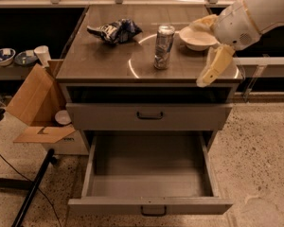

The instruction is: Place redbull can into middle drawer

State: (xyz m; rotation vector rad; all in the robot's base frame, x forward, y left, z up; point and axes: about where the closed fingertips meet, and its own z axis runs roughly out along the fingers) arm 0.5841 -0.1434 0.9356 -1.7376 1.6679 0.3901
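Observation:
Next, I move my gripper next to the lower half of the redbull can point(163, 54), beside the white bowl, and close it there.
The redbull can point(164, 47) stands upright in the middle of the cabinet top point(104, 63), slim and silver with blue markings. My gripper point(198, 55) hangs over the right edge of the top, to the right of the can and apart from it. Its cream fingers point(214, 66) are spread, one by the bowl and one pointing down-left, with nothing between them. The middle drawer point(149, 205) is pulled far out below, and its grey floor is bare. Above it a grey drawer point(109, 116) with a dark handle is shut.
A dark blue chip bag point(114, 30) lies at the back left of the top. A white bowl point(197, 38) sits right of the can, close to my gripper. A cardboard box point(31, 103) and a black stand leg point(33, 188) are on the floor at left.

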